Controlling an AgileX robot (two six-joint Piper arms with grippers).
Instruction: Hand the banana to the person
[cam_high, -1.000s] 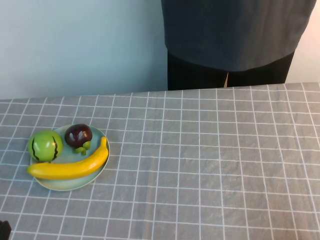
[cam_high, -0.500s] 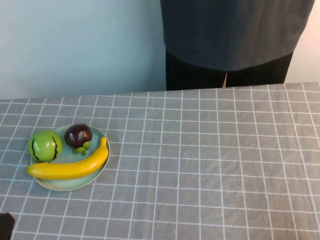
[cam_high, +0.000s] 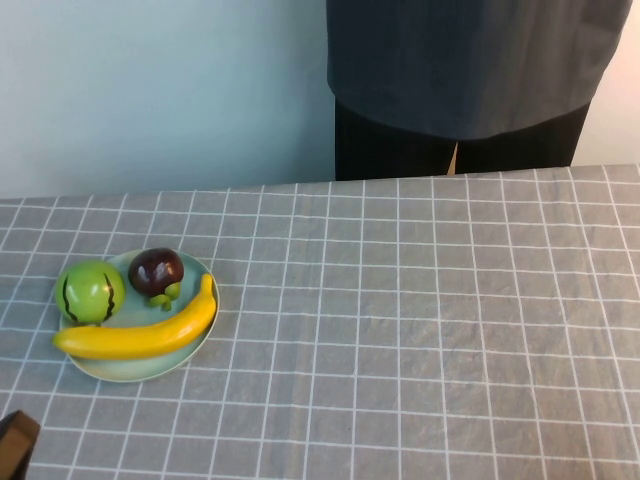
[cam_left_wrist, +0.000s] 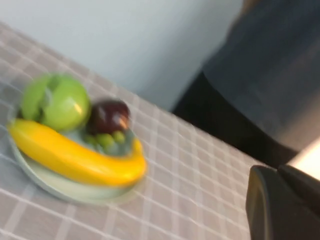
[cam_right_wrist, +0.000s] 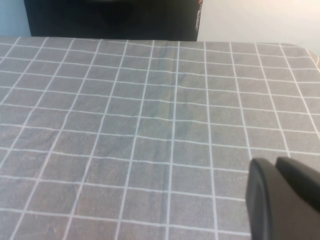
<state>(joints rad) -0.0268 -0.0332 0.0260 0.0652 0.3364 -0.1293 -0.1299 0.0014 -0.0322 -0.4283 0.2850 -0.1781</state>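
Note:
The middle of the yellow banana (cam_high: 142, 340) (cam_left_wrist: 80, 159) will be held by my left gripper as it closes there, so that both of the banana's ends stay free.
The yellow banana (cam_high: 140, 332) lies along the near rim of a pale green plate (cam_high: 196, 271) at the table's left; it also shows in the left wrist view (cam_left_wrist: 75, 157). The person (cam_high: 470, 70) stands behind the far table edge, right of centre, no hand showing. My left gripper (cam_high: 15, 445) is at the near left corner, short of the plate; in its wrist view the left gripper (cam_left_wrist: 277, 170) is shut and empty. My right gripper (cam_right_wrist: 276, 162) is shut and empty over bare cloth and is outside the high view.
A round green fruit (cam_high: 90, 291) and a dark purple fruit (cam_high: 157, 270) share the plate behind the banana. The table wears a grey checked cloth (cam_high: 420, 330). A pale wall (cam_high: 160, 90) stands behind.
My left gripper has come further into the high view at the near left corner, toward the plate. The fruit and plate have not moved; the person shifted slightly.

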